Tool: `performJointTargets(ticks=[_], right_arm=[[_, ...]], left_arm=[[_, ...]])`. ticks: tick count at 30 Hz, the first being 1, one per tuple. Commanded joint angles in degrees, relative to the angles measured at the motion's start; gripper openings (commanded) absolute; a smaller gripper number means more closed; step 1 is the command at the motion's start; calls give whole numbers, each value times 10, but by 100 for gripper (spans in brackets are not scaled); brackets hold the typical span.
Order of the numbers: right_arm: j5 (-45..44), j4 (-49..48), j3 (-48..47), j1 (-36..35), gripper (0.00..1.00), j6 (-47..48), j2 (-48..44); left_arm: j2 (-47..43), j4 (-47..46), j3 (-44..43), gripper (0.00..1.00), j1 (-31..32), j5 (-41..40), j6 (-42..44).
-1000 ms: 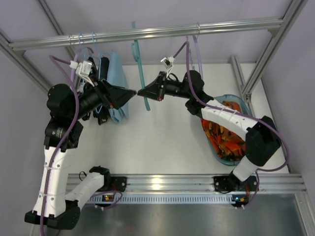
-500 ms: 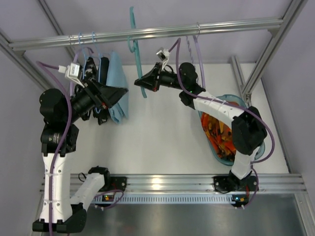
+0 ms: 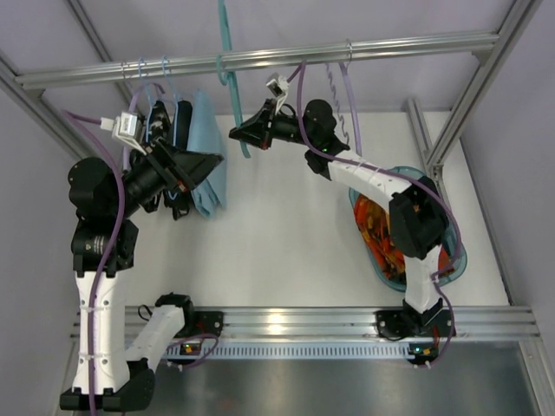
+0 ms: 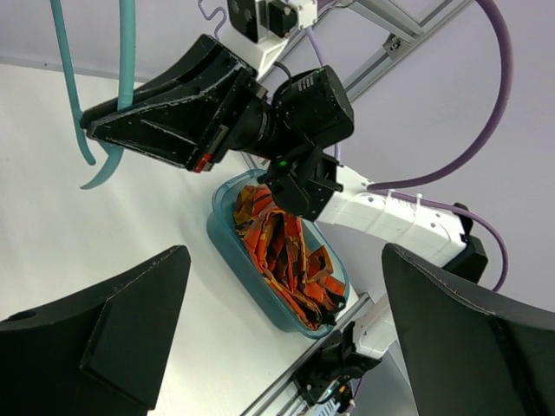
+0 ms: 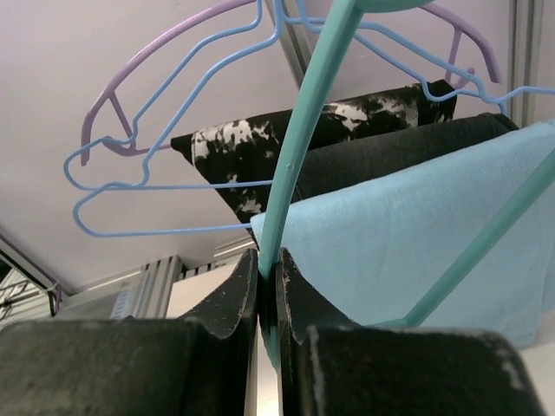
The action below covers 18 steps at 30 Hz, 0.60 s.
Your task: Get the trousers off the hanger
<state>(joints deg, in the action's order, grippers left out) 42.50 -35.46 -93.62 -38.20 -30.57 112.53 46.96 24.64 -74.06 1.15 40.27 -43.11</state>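
I should release the teal hanger with my right gripper under the rail between the light-blue cloth point(image 3: 254, 113) and the lilac hanger.
The orange, red and brown trousers point(image 3: 381, 230) lie bunched in the teal tub point(image 3: 454, 257) at the right; they also show in the left wrist view point(image 4: 286, 251). The bare teal hanger point(image 3: 227, 52) is up by the rail. My right gripper point(image 3: 238, 134) is shut on the hanger's lower part and holds it high. In the right wrist view my right gripper point(image 5: 269, 269) pinches the hanger's thin teal bar point(image 5: 303, 130) between its jaws. My left gripper point(image 3: 212, 165) is open and empty beside the hung clothes, its fingers point(image 4: 113, 338) spread wide.
On the rail point(image 3: 390, 48) at the left hang pale blue wire hangers point(image 3: 143, 69), black garments point(image 3: 178, 117) and a light-blue folded cloth point(image 3: 208, 147). A lilac hanger point(image 3: 347, 95) hangs right of centre. The frame posts point(image 3: 486, 78) stand at the back corners.
My right arm has lifted the teal hanger up and leftward toward the rail. My left gripper has drawn back to the left, away from the hanger, and stays open.
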Motion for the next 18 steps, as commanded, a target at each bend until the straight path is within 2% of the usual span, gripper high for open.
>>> performJointTargets(ticks=[1,7,18], right_arm=[[-8,-65,-64,12,0,11,21],[-36,-69,-88,28,0,-46,53],[-78,-49,-67,31,0,-130,43]], left_arm=[[-15,-12,4,98,-8,9,-8],[-28,-11,18,98,-28,15,-17],[-27,-12,28,98,-32,17,-25]])
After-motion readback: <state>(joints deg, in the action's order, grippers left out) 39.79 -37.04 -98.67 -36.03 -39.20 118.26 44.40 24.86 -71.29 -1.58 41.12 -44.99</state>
